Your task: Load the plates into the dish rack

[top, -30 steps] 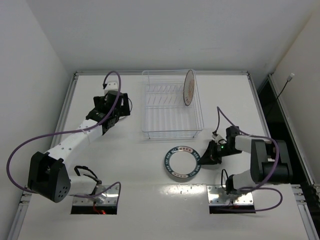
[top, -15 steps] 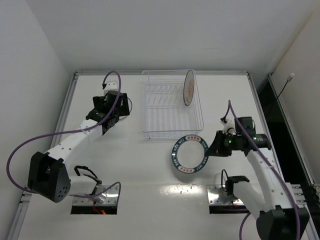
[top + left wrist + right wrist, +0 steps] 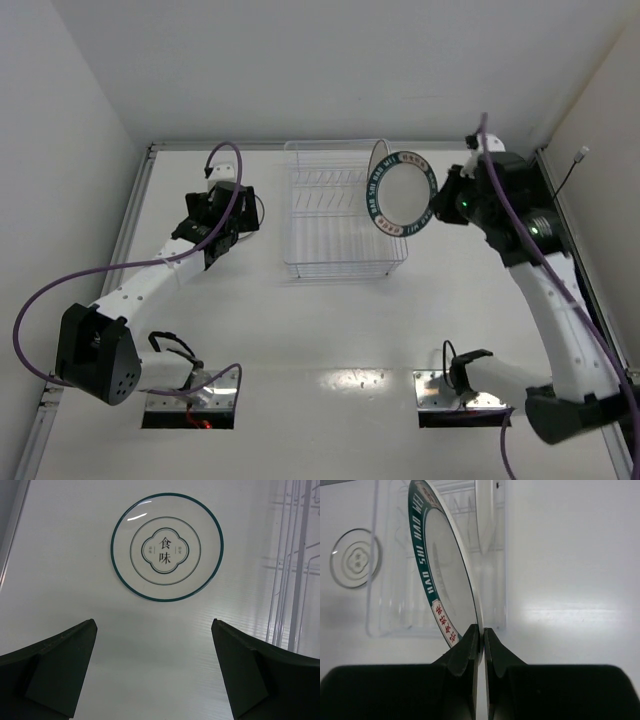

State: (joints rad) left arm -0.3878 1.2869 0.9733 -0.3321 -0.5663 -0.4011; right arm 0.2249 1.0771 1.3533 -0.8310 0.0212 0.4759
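Note:
Next, my left gripper goes to the near edge [image 3: 231, 240] [image 3: 147, 599] of the plate with thin rings, just below its writing, and closes there.
My right gripper [image 3: 436, 204] [image 3: 483, 628] is shut on the rim of the teal-rimmed plate [image 3: 403, 192] [image 3: 447, 575]. It holds the plate on edge, in the air over the right end of the dish rack [image 3: 330, 262] [image 3: 395, 627]. The orange-striped plate [image 3: 486, 520] stands upright in the rack just behind it, mostly hidden in the top view. The plate with thin rings [image 3: 167, 546] [image 3: 355, 557] lies flat on the table left of the rack. My left gripper [image 3: 153, 622] [image 3: 243, 203] is open and empty above the table just short of that plate.
The rack's wire prongs [image 3: 295, 570] are at the right edge of the left wrist view. The table's raised rim [image 3: 135, 215] runs along the left, and walls close in behind and on both sides.
My right arm has lifted the teal-rimmed plate off the table in front of the rack and carried it up and back over the rack's right end. The left arm has not moved.

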